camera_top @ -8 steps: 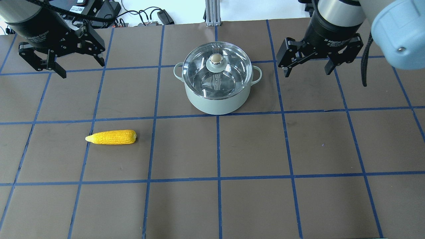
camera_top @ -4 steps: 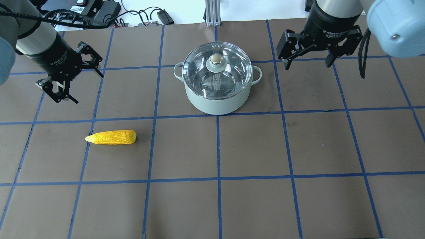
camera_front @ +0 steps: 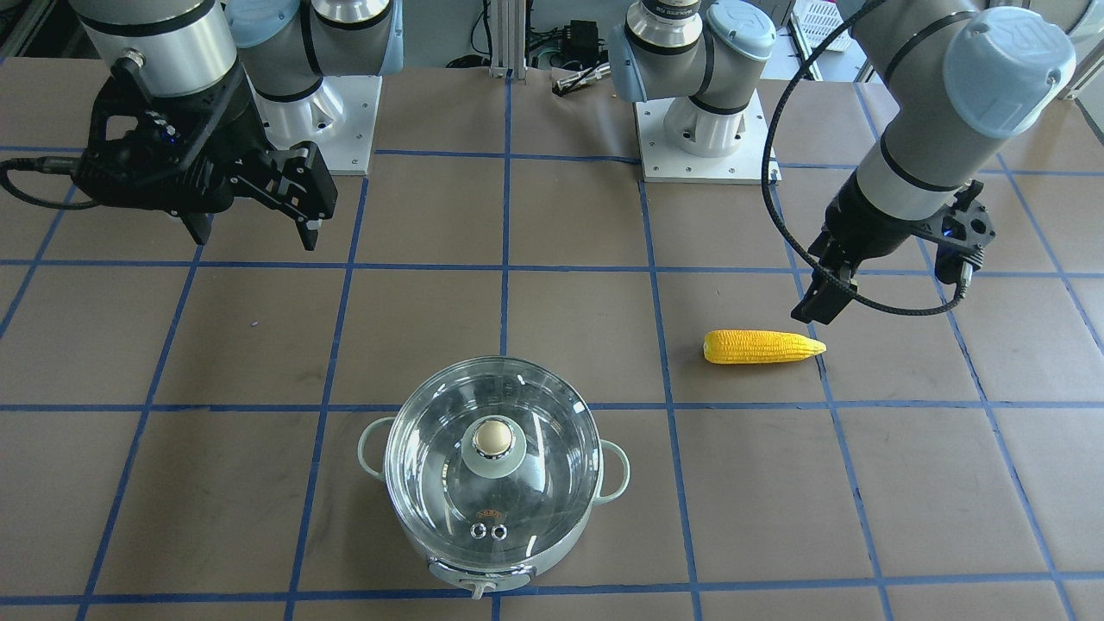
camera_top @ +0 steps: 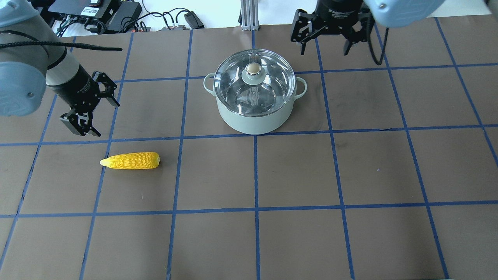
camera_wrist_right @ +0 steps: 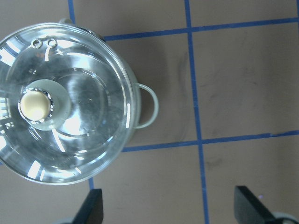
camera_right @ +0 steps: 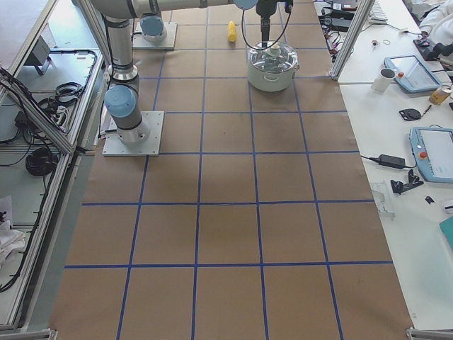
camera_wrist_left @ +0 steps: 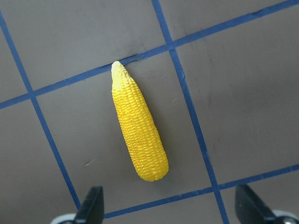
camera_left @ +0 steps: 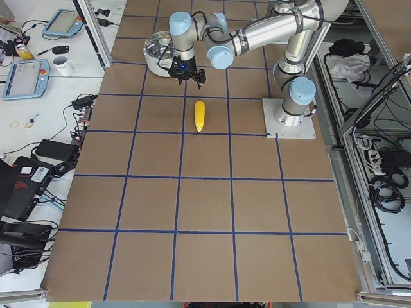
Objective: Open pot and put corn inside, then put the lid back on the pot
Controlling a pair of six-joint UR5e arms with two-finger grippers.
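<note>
I should next close my left gripper around the middle of the yellow corn (camera_front: 772, 347) (camera_wrist_left: 136, 122), between its thick end and its narrow end.
The mint-green pot (camera_top: 253, 118) stands at the table's middle back with the glass lid (camera_top: 272, 85) shut on it, cream knob up. It also shows in the front view (camera_front: 617, 470) and the right wrist view, where the lid (camera_wrist_right: 88, 116) is at the left. The yellow corn (camera_top: 130, 160) lies flat on the table to the left, and also shows in the front view (camera_front: 763, 347) and the left wrist view (camera_wrist_left: 138, 126). My left gripper (camera_top: 107, 119) is open and hovers just behind the corn. My right gripper (camera_top: 323, 50) is open and empty, above the table right of the pot.
Blue tape lines grid the brown table. Cables and electronics (camera_top: 97, 11) and a metal post (camera_top: 249, 15) stand beyond the back edge. The arm bases (camera_front: 703, 129) sit on the robot's side. A side bench with tablets (camera_left: 26, 77) runs along the far edge.
My left gripper has come down and forward toward the corn. My right gripper has moved left and back, closer to the pot. Corn, pot and lid have not moved.
</note>
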